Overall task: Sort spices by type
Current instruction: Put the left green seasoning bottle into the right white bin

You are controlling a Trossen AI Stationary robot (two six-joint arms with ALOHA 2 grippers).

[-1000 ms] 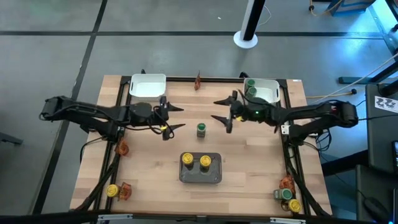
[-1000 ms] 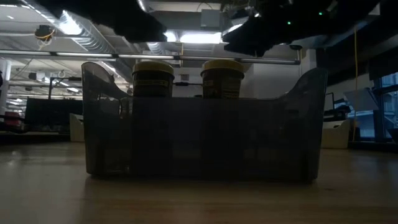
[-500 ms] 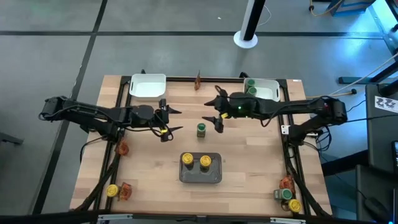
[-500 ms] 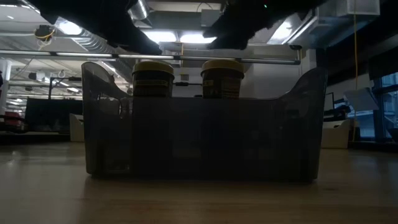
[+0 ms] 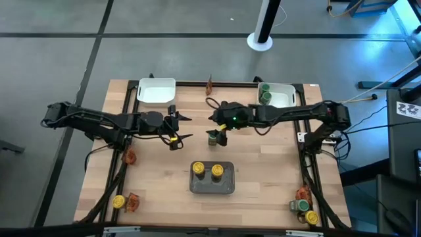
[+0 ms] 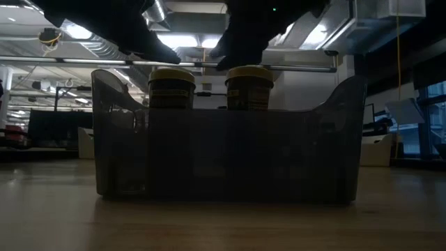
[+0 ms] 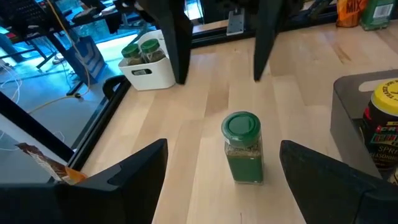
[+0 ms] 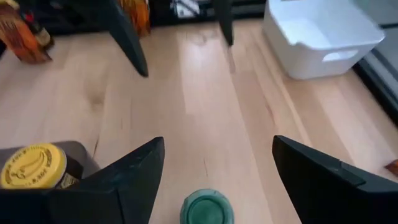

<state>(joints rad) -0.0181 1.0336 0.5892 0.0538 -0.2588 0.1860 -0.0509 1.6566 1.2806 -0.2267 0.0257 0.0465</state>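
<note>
The green-lidded jar stands beyond the grey tray, and my right gripper needs to go down to it next and close on the jar's sides (image 5: 212, 139) (image 8: 206, 210).
A green-lidded jar (image 7: 242, 149) stands upright on its base on the wooden table, near the middle; in the high view (image 5: 212, 137) my right gripper partly covers it. My right gripper (image 5: 217, 129) is open above the jar, whose lid (image 8: 207, 208) shows low between the fingers in the right wrist view, apart from them. My left gripper (image 5: 189, 127) is open and empty, left of the jar and facing it. A grey tray (image 5: 212, 186) at the near middle holds two yellow-lidded jars (image 5: 198, 169) (image 5: 217, 170).
A white tray (image 5: 156, 99) stands at the far left; another white tray (image 5: 284, 100) at the far right holds green-lidded jars (image 5: 265, 89). Reddish-orange packets (image 5: 209, 84) (image 5: 128, 157) (image 5: 133, 201) (image 5: 302, 193) and further jars (image 5: 118, 201) (image 5: 301, 206) (image 5: 311, 216) lie along the table's edges.
My right gripper has gone toward the table's left edge, away from the far-right white tray, and now stands open over the green-lidded jar. The jar has stayed where it was.
</note>
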